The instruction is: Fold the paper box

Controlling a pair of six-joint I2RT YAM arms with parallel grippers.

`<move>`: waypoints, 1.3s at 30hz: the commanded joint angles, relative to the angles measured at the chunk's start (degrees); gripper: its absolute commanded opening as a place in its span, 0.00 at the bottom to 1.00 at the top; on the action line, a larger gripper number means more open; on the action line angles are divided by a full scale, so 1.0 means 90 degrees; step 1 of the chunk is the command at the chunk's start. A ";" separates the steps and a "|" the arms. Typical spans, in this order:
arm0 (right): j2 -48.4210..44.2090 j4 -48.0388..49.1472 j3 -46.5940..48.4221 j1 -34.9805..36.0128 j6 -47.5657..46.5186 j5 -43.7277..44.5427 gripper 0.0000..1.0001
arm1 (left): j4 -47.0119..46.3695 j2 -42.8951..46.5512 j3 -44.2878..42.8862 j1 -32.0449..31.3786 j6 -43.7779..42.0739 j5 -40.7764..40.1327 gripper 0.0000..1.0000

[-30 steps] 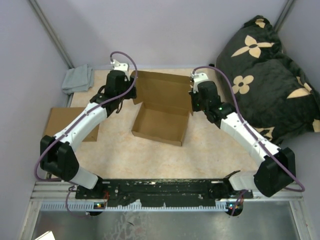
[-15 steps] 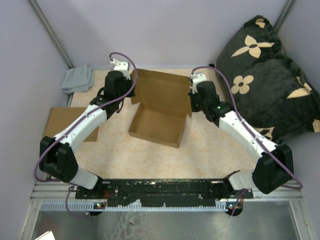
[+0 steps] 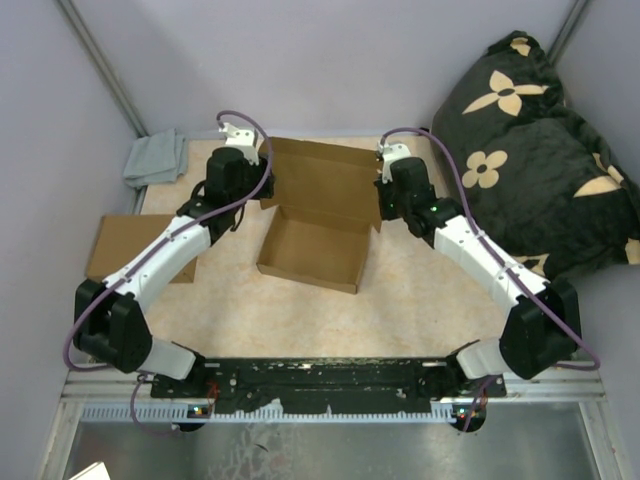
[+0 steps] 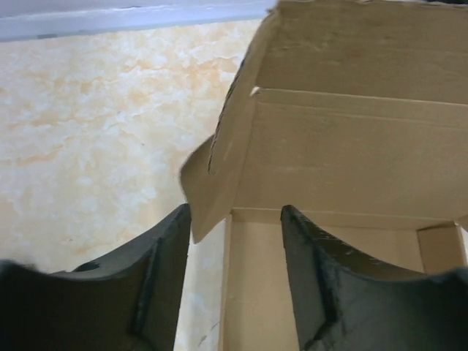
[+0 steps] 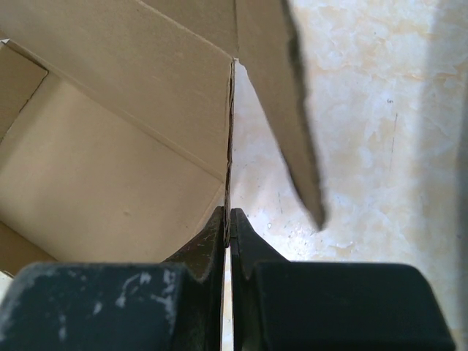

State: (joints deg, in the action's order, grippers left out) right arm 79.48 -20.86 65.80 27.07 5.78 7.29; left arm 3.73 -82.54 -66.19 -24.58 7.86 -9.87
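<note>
My left gripper will grab the lid's loose flap [image 4: 209, 191] before folding the lid, because the box sits crooked and only my right gripper is holding the lid's edge.
The paper box [image 3: 312, 250] is a brown cardboard tray in the middle of the table, with its lid [image 3: 328, 183] standing up at the back. My left gripper [image 3: 262, 193] is at the box's back left corner. In the left wrist view it [image 4: 234, 219] is open, high above the box's left wall [image 4: 226, 278], with the lid's side flap [image 4: 212, 186] just ahead of the fingers. My right gripper [image 3: 380, 208] is at the back right corner. The right wrist view shows it [image 5: 229, 217] shut on the thin right edge of the raised lid [image 5: 230, 139], beside the lid's right flap [image 5: 289, 102].
A second flat brown cardboard [image 3: 122, 243] lies at the left under my left arm. A grey cloth [image 3: 155, 158] sits in the back left corner. A dark flowered cushion [image 3: 530, 140] fills the right side. Purple walls close in the back and left.
The box has slid a little to the left with both grippers at its back corners. My left gripper narrowed, then opened again. The right gripper stayed shut on the lid's edge.
</note>
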 commanded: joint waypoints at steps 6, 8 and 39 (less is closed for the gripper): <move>-0.0092 0.0167 0.0331 -0.0088 0.0014 -0.0081 0.00 | 0.0241 -0.0463 -0.0674 0.0214 -0.0225 -0.0325 0.62; -0.0090 0.0163 0.0323 -0.0088 0.0009 -0.0121 0.00 | 0.0182 -0.0536 -0.0699 0.0226 -0.0242 -0.0303 0.62; 0.1160 0.0560 0.1619 -0.0099 0.0270 0.0083 0.00 | -0.0985 0.0628 0.0771 0.0242 0.0719 0.2019 0.00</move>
State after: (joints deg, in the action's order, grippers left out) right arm 88.42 -20.82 75.90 25.67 8.51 8.58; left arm -0.62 -79.05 -60.53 -22.02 12.73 2.94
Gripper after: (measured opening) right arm 0.009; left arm 0.008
